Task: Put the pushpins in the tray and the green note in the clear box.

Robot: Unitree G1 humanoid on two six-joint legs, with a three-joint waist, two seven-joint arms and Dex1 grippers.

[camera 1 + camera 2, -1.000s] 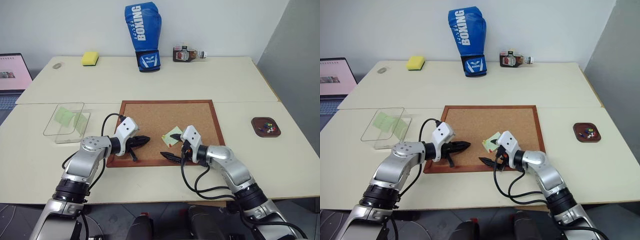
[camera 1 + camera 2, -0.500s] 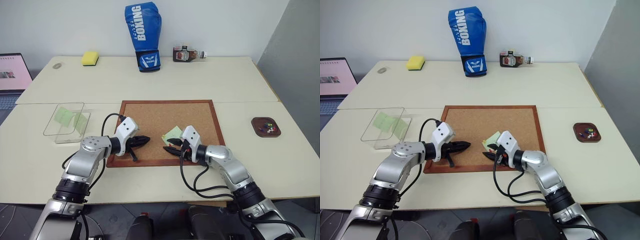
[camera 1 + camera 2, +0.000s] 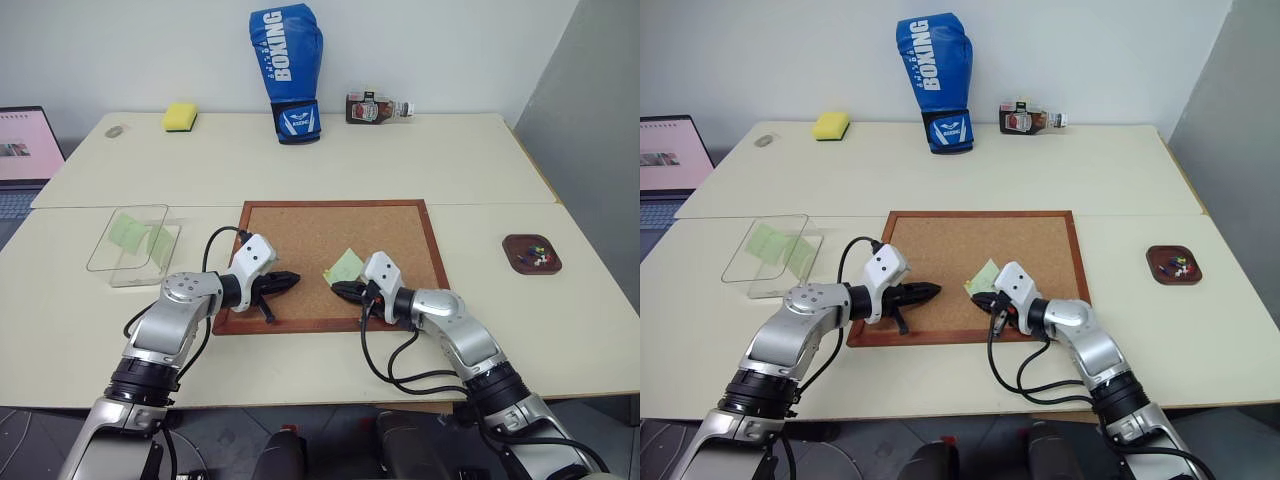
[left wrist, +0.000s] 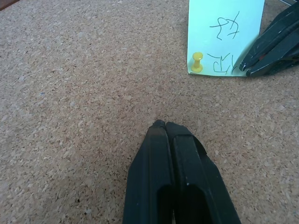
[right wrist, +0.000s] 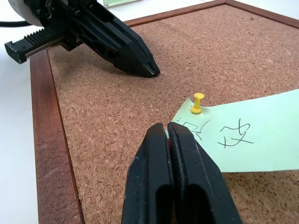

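I should release the red pushpin with my right gripper in the dark-brown tray's empty far corner (image 3: pixel 520 246) on the corkboard side.
The green note (image 3: pixel 347 265) lies on the corkboard (image 3: pixel 300 230) with handwriting on it, and one yellow pushpin (image 5: pixel 197 102) stands in its corner. My right gripper (image 5: pixel 164 127) is shut with its tips at the note's near edge. I cannot tell whether anything is pinched between them. Further left on the cork rests my left gripper (image 3: pixel 293 279), shut on nothing and apart from the note. The dark-brown tray (image 3: pixel 512 250) sits far right and holds several pushpins (image 3: pixel 538 257). At the far left, the clear box (image 3: pixel 100 255) has green slips inside.
A blue boxing glove (image 3: pixel 287 70), a yellow sponge (image 3: pixel 180 117) and a lying bottle (image 3: pixel 378 108) line the back of the table. A laptop (image 3: pixel 25 150) stands at the left edge. The corkboard's wooden frame (image 3: pixel 436 250) rises slightly above the tabletop.
My right gripper's fingers went from wide open to shut at the note's near edge, and the note shifted slightly. The left arm stayed still.
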